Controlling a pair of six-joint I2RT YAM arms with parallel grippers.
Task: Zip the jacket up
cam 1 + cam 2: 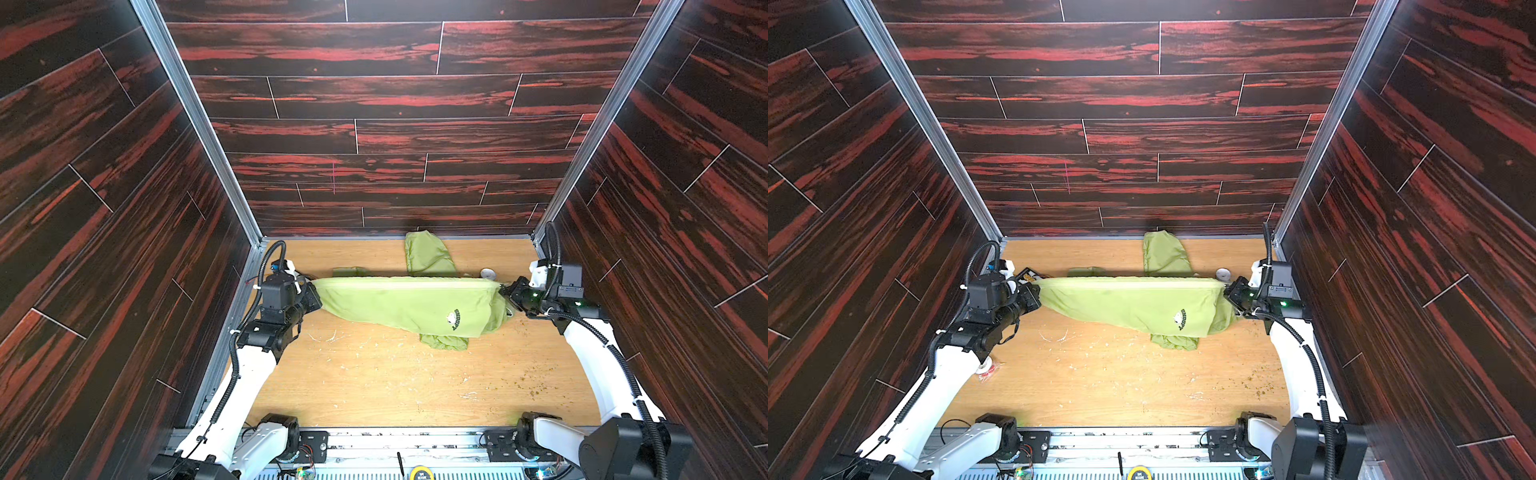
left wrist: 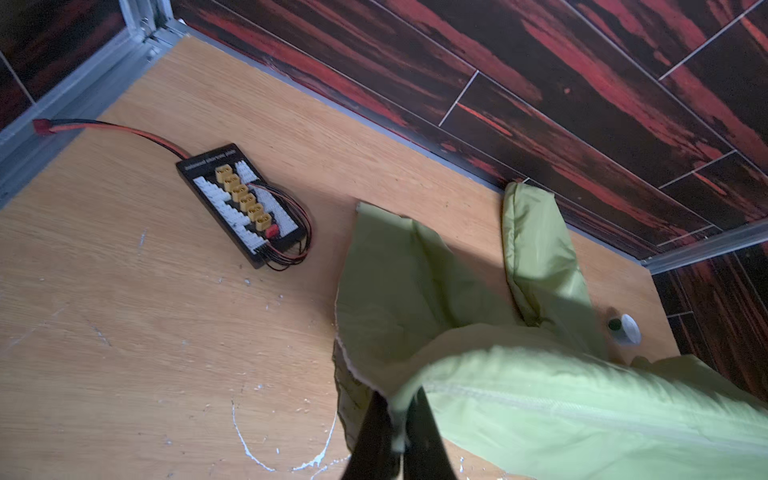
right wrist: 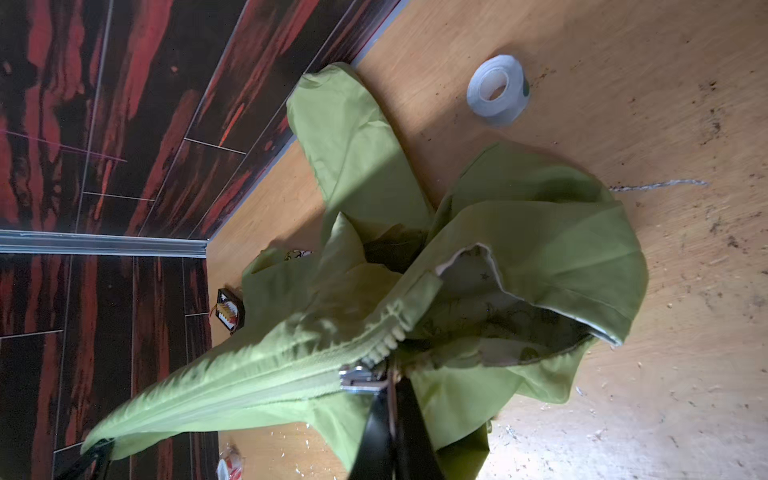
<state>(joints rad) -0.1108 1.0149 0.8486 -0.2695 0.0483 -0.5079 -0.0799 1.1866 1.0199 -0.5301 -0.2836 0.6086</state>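
Next, I release the zipper pull from my right gripper low over the wooden table (image 1: 493,328), in front of the white tape roll.
The lime-green jacket (image 1: 407,303) (image 1: 1129,303) hangs stretched between both grippers, above the wooden table. Its white dog print (image 1: 455,319) faces the front. One sleeve (image 1: 428,255) lies toward the back wall. My left gripper (image 1: 314,291) (image 2: 399,399) is shut on the jacket's hem end. My right gripper (image 1: 503,291) (image 3: 390,378) is shut on the zipper pull at the metal slider (image 3: 359,380), close to the collar. The zipper (image 3: 249,386) runs closed from the slider toward the left gripper. Beyond the slider the collar gapes and shows white patterned lining (image 3: 469,266).
A white tape roll (image 1: 487,274) (image 3: 496,89) lies at the back right near the right gripper. A black connector board with wires (image 2: 245,203) sits at the back left. A red and white item (image 1: 986,368) lies under the left arm. Dark walls enclose three sides.
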